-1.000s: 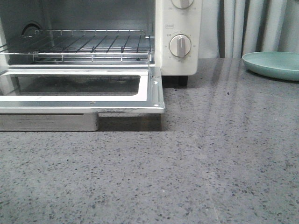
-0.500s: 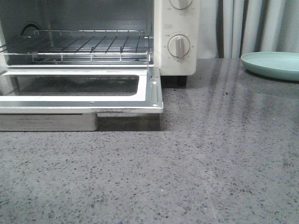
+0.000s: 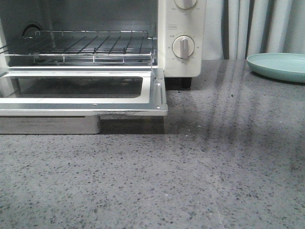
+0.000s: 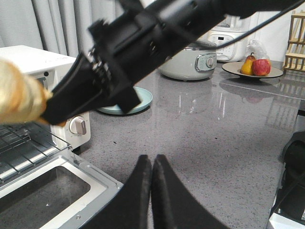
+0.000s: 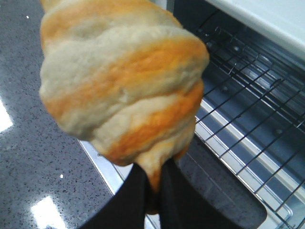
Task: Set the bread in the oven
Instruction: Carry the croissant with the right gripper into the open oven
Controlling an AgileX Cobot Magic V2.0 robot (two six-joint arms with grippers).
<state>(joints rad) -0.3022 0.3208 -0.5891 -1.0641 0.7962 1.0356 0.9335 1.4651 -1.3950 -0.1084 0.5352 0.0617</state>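
My right gripper is to let go of the bread on the wire rack's half (image 3: 57, 36) farthest from the oven's knobs. The bread is now above the open door.
The white oven (image 3: 181, 57) stands at the back left with its glass door (image 3: 81, 90) folded down flat and its wire rack (image 3: 90, 45) bare. My right gripper (image 5: 153, 183) is shut on the bread (image 5: 119, 81), a golden-brown roll with cream stripes, and holds it in the air above the open door. In the left wrist view the bread (image 4: 16, 98) shows at the tip of the black right arm (image 4: 143, 43), above the oven. My left gripper (image 4: 151, 164) is shut and empty above the counter beside the door's corner. Neither gripper shows in the front view.
A teal plate (image 3: 279, 66) sits at the back right of the grey speckled counter (image 3: 190, 171). In the left wrist view, a rice cooker (image 4: 188, 59), a fruit dish (image 4: 251, 69) and a wooden rack (image 4: 295, 43) stand farther off. Grey curtains hang behind.
The front view jitters slightly; nothing on the counter has visibly moved.
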